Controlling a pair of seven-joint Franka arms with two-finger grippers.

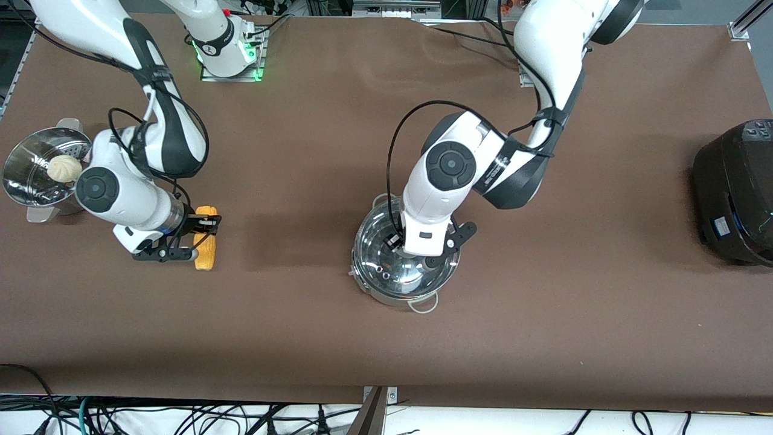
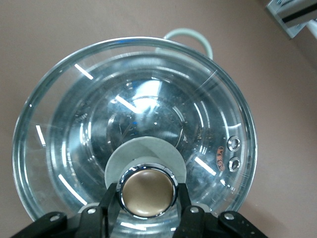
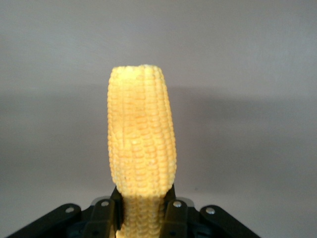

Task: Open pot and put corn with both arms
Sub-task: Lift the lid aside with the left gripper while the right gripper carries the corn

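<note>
Next, the left gripper should release the glass lid, which is now held above the pot, on the brown table (image 1: 567,228) between the steel pot and the black cooker.
The steel pot (image 1: 386,295) stands mid-table with its glass lid (image 2: 133,119) held above it. My left gripper (image 1: 418,257) hangs over the pot's middle, largely hidden under its own wrist. In the left wrist view the left gripper (image 2: 147,196) is shut on the lid's tan knob (image 2: 147,191), one finger on each side. The yellow corn (image 1: 206,249) is held up off the table, toward the right arm's end. My right gripper (image 1: 201,232) is up at the corn. The right wrist view shows that gripper (image 3: 143,210) shut on the corn (image 3: 141,144) near one end.
A steel steamer basket (image 1: 21,181) holding a white bun (image 1: 63,168) stands beside the right arm's wrist, at that end of the table. A big black cooker (image 1: 734,193) sits at the left arm's end. Brown table surface lies between the corn and the pot.
</note>
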